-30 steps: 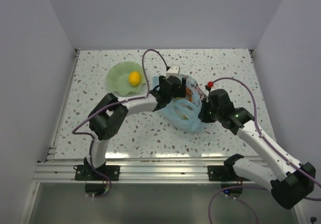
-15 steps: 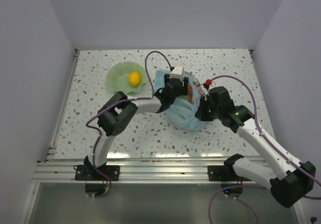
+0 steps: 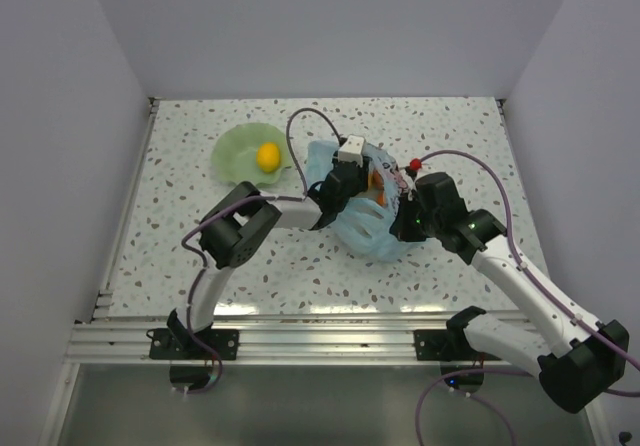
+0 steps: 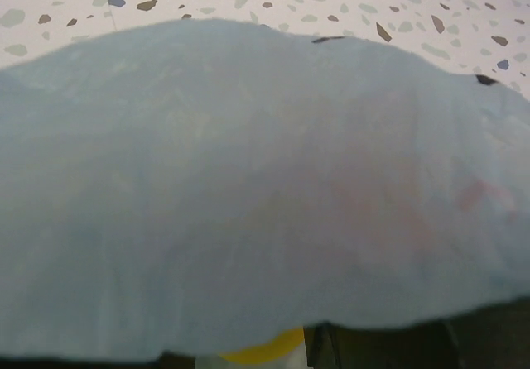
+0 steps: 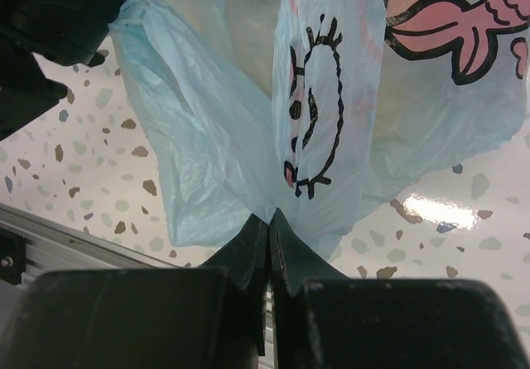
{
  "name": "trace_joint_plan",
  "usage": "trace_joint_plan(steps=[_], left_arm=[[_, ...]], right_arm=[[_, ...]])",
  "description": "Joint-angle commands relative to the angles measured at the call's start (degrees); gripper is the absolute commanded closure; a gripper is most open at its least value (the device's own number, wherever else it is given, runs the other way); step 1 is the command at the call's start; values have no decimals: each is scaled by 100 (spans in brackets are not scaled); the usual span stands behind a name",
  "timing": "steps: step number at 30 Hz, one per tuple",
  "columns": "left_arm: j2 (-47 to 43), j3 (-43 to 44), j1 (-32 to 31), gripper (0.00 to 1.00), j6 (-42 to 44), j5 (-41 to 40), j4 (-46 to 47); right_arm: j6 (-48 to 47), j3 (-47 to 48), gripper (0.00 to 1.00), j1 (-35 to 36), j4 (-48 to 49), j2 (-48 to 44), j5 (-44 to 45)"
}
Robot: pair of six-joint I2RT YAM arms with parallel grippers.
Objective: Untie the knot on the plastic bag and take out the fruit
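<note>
My left gripper is going to release the bag's yellow fruit in the pale green bowl (image 3: 250, 174), against the near side of the yellow fruit in the bowl.
The light-blue plastic bag (image 3: 372, 228) with a pink-and-dark cartoon print (image 5: 439, 21) lies right of centre, its mouth held open. My left gripper (image 3: 352, 192) reaches into the bag from the left. Bag film (image 4: 248, 187) covers nearly all of the left wrist view, and the jaws are hidden. A sliver of yellow fruit (image 4: 263, 352) shows at the bottom edge beside a dark finger (image 4: 377, 348). An orange fruit (image 3: 377, 179) shows inside the bag. My right gripper (image 5: 269, 216) is shut on a pinch of the bag's film at its right side (image 3: 408, 224). No knot shows.
A pale green wavy-rimmed bowl (image 3: 232, 158) stands left of the bag with one yellow fruit (image 3: 268, 156) in it. Grey walls close the table on three sides. An aluminium rail (image 3: 300, 328) runs along the near edge.
My left arm has pushed further right and deeper into the bag, its elbow swinging right. The bag has bunched up a little. My right gripper has kept its hold and place.
</note>
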Motion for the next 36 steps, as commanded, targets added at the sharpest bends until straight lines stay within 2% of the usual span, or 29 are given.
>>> trace_joint_plan(steps=[1, 9, 14, 19, 23, 26, 30, 36], left_arm=[[-540, -383, 23, 94, 215, 105, 498], [-1831, -1824, -56, 99, 276, 597, 463], [-2647, -2448, -249, 99, 434, 1062, 7], [-3571, -2967, -452, 100, 286, 1142, -494], [-4484, -2802, -461, 100, 101, 1142, -1170], [-4863, -2354, -443, 100, 22, 1282, -1750], [-5075, -1774, -408, 100, -75, 1397, -2549], [-5278, -1395, 153, 100, -128, 713, -3245]], right_arm=[[-93, 232, 100, -18, -94, 6, 259], [-145, 540, 100, -27, -235, 76, 1111], [-119, 558, 100, -62, -279, 120, 1481], [-181, 435, 100, -71, -217, 129, 1622], [-225, 136, 100, -89, -121, 128, 1526], [-207, -92, 100, -89, -24, 128, 1420], [-189, -242, 100, -89, 38, 137, 1297], [-225, -356, 100, -89, 38, 24, 1315]])
